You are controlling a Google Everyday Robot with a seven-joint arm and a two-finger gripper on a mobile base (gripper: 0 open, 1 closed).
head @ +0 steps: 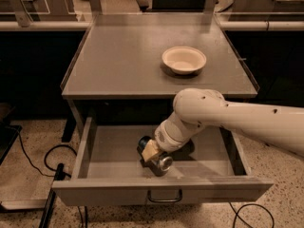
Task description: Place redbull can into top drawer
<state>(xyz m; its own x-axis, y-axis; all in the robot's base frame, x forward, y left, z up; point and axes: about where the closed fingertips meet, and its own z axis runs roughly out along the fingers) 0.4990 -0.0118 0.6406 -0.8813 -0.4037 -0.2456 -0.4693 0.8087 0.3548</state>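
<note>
The robot's gripper will release the redbull can on the drawer's bottom just behind the bar handle (158, 157).
The top drawer (102, 192) is pulled out wide below the grey table, its bar handle (165, 197) at the centre of the front panel. My white arm reaches in from the right. My gripper (153, 154) is low inside the drawer, a little left of its middle, near the front. It is shut on the redbull can (164, 163). The can looks dark, with one shiny silver end facing the camera, and lies tilted just at the drawer floor. I cannot tell whether the can touches the floor.
A white bowl (184, 60) sits on the grey table top (123, 56) a little right of the middle, nearer the front. Black cables (33, 163) lie on the speckled floor to the left, and another cable (247, 213) lies at the lower right. Benches stand behind the table.
</note>
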